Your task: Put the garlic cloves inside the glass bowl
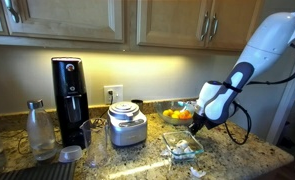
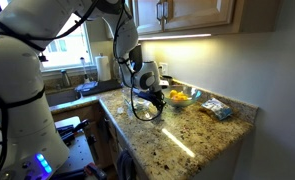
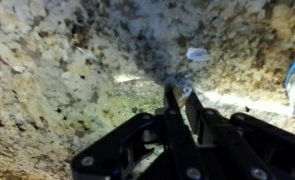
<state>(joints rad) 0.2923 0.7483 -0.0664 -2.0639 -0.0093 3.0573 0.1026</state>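
Note:
The robot's gripper will release the small garlic clove next to the whitish lumps in the glass bowl [image 1: 181,147]. The clove is now just above the countertop beside the bowl.
The glass bowl [image 1: 185,147] stands on the granite counter in front of the steel appliance [image 1: 126,125]; it also shows in an exterior view [image 2: 147,110]. Whitish lumps lie in it. One garlic clove [image 1: 196,171] lies on the counter near the front edge. My gripper [image 1: 195,125] hangs just above the countertop beside the glass bowl, also seen in an exterior view [image 2: 152,96]. In the wrist view the fingers [image 3: 179,92] are nearly together with a small whitish clove [image 3: 184,88] pinched at their tips. Another clove [image 3: 197,54] lies on the counter beyond them.
A bowl of orange fruit [image 1: 177,114] stands just behind the gripper, also in an exterior view [image 2: 180,96]. A black soda maker [image 1: 69,95] and a bottle [image 1: 40,128] stand further along the counter. A blue packet [image 2: 217,108] lies near the counter's end.

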